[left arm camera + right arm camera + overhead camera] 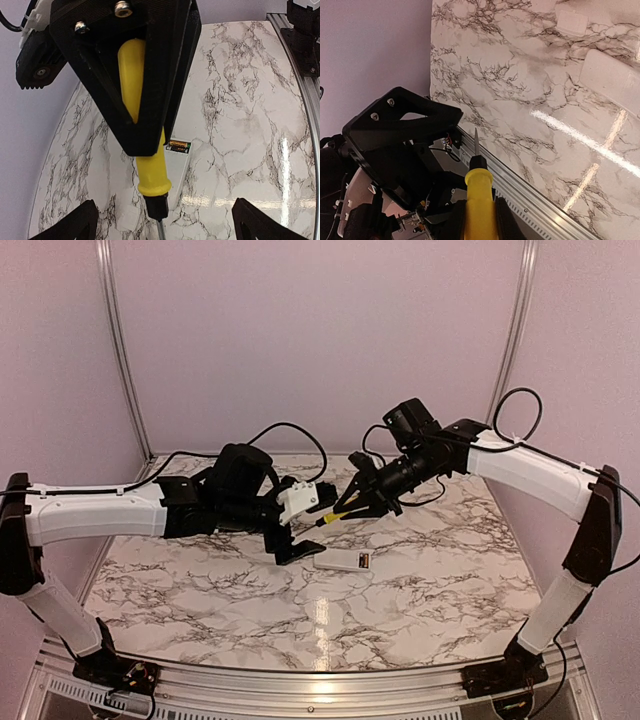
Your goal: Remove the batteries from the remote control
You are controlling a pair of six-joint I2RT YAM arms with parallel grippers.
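Note:
My left gripper needs to next close on the plain end (322, 560) (173, 199) of the white remote control, opposite the batteries, so that I can hold the remote steady.
The white remote control (340, 562) lies flat on the marble table, its battery recess (364, 561) facing up at the right end. In the left wrist view the remote (184, 172) shows the batteries (178, 146) in the recess, one gold, one dark. My right gripper (347, 508) is shut on the yellow-handled screwdriver (327, 519), above the remote; in its wrist view (480, 227) the handle (479, 200) sits between its fingers. My left gripper (300, 528) is open and empty, just left of the remote, its jaws wide apart (162, 225) around the screwdriver shaft without touching it.
A small white flat piece (572, 22), like a battery cover, lies on the table beyond the remote (615, 80); it also shows faintly in the left wrist view (125, 218). The metal rail (530, 185) marks the table edge. Both grippers hang close together over the table's middle.

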